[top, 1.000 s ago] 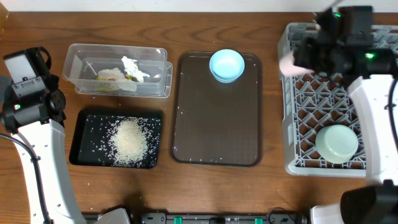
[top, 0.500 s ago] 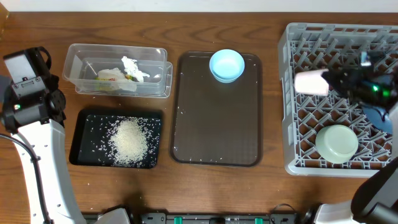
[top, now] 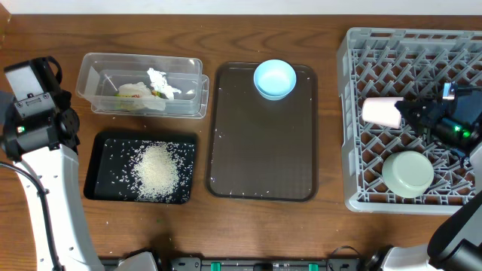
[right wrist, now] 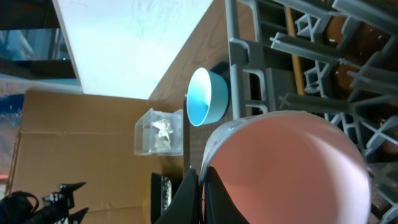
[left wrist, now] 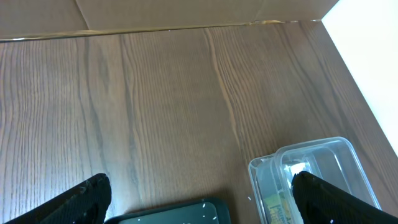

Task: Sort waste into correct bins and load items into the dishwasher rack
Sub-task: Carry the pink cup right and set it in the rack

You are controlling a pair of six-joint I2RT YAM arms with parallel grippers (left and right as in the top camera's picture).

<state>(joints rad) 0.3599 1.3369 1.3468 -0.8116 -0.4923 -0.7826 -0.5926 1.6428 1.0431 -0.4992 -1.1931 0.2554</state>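
Note:
My right gripper needs to release the pink cup on the rack wires (top: pixel 412 89) beyond the mint-green bowl.
My right gripper (top: pixel 404 113) is shut on the rim of the pink cup (top: pixel 380 111), which lies on its side over the left part of the dishwasher rack (top: pixel 354 45). In the right wrist view the fingers (right wrist: pixel 191 193) pinch the cup's wall (right wrist: pixel 292 168). A mint-green bowl (top: pixel 407 173) sits in the rack. The pale-blue small bowl (top: pixel 274 79) rests on the brown serving tray (top: pixel 263 150). Tissue and wrapper (top: pixel 147 89) lie in the clear tub (top: pixel 188 98); rice (top: pixel 157 172) lies in the black tray (top: pixel 102 162). My left gripper (left wrist: pixel 202 202) hangs open, holding nothing.
The left arm (top: pixel 38 124) stands at the table's left edge, beside the black tray. Stray rice grains dot the brown tray and the table near it. A cardboard wall (left wrist: pixel 155 12) borders the table's left side.
My right gripper carried the pink cup from the rack's upper-left corner down toward its middle, and the arm swung out to the right. The left arm stayed still.

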